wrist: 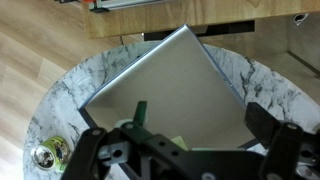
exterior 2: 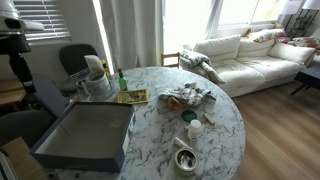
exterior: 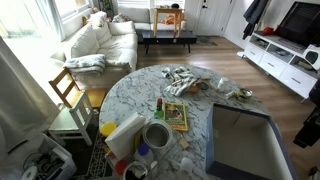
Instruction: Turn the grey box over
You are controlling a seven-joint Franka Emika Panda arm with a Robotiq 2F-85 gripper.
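Next, my gripper needs to go to the grey box's rim [exterior: 277, 138] [wrist: 123, 77] on the side farthest from the yellow-green book and close there.
The grey box [exterior: 243, 140] lies on the round marble table [exterior: 140, 90] with its lighter hollow side up and its dark rim showing. In another exterior view it sits at the table's near left edge [exterior 2: 85, 135]. In the wrist view its pale inside [wrist: 165, 85] fills the middle, seen from well above. My gripper [wrist: 180, 150] is open and empty, its two dark fingers spread wide above the box and touching nothing. In an exterior view the gripper shows dark at the right edge [exterior: 308, 128], beside and above the box.
A small yellow-green book [exterior: 175, 115] lies beside the box and also shows in an exterior view [exterior 2: 132, 97]. A crumpled cloth [exterior: 182, 80], a bowl [exterior: 157, 135], a white roll [exterior: 125, 135] and a tin [exterior 2: 185, 158] crowd the table. A wooden chair [exterior: 70, 92] stands at its edge.
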